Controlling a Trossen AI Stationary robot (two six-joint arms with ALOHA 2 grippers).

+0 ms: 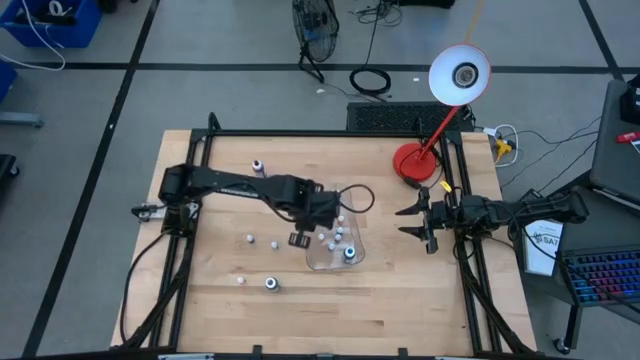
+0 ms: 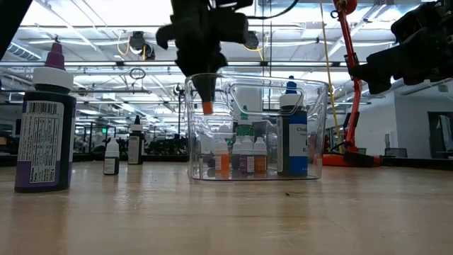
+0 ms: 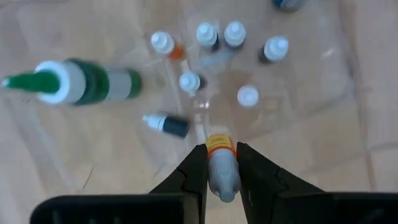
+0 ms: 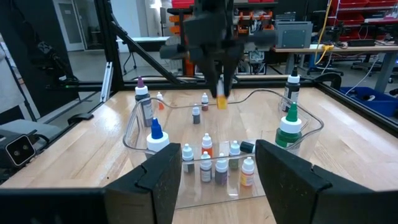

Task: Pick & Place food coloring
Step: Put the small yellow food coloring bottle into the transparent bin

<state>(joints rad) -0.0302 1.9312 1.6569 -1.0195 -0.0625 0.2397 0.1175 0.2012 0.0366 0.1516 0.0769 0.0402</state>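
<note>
I will use my left gripper to set the tiny food coloring bottle down in the tray (image 1: 311,229) (image 3: 209,129), beside the dark bottle that is lying flat.
My left gripper (image 3: 222,150) hangs over the clear plastic tray (image 1: 352,262), shut on a tiny food coloring bottle (image 3: 222,168) with an orange end. Several small white-capped bottles (image 4: 214,163) stand in the tray (image 2: 311,127). With them are a taller blue-capped bottle (image 2: 291,138) and a green-capped one (image 4: 287,130). A few more small bottles (image 1: 248,238) stand on the wood to the tray's left. My right gripper (image 1: 403,222) is open and hovers to the right of the tray, pointing at it. My left gripper pinches the tiny bottle between its two fingers, gripping the pale body (image 3: 222,177) from above, pointing down. The bottle reaches into the tray's open top and hangs upright below the fingers, its orange end (image 2: 207,108) lowest.
A large purple-capped bottle (image 2: 46,120) stands near the low camera. Two small bottles (image 2: 112,156) stand farther back. A red desk lamp (image 1: 412,162) stands at the far right corner. Black frame rails (image 1: 470,270) run along the table's left and right sides. Bare wood lies toward the near edge.
</note>
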